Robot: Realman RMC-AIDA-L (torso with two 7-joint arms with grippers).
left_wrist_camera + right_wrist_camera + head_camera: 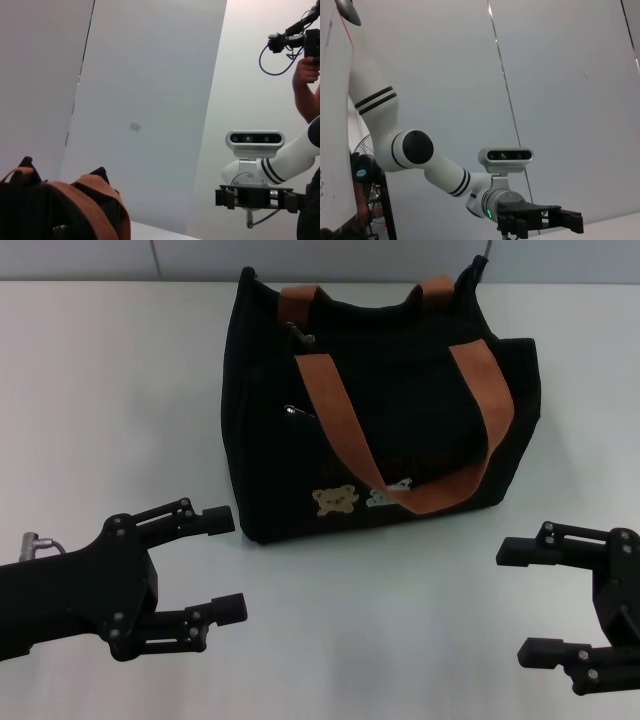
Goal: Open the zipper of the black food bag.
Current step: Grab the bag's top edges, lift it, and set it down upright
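My left gripper will grip the black food bag on its lower side edge [236, 480], the one nearest the tan bear.
The black food bag [410, 430] stands upright at the table's far middle, its front face with a tan bear [335, 500] turned toward me. One orange-brown strap hangs over that face. The zipper runs along the bag's top, and its dull pull [303, 337] sits near the left end. A shiny pull [293, 411] marks the short pocket zipper below. My left gripper [226, 564] is open, low and left of the bag, not touching it. My right gripper [515, 602] is open, low and right of it. The left wrist view catches the strap tops [95, 210].
The white table [100, 390] spreads out around the bag. In the left wrist view a person's hand grips a black jointed control arm [306, 95] beyond my right arm. The right wrist view shows my left arm [420, 150] against a pale wall.
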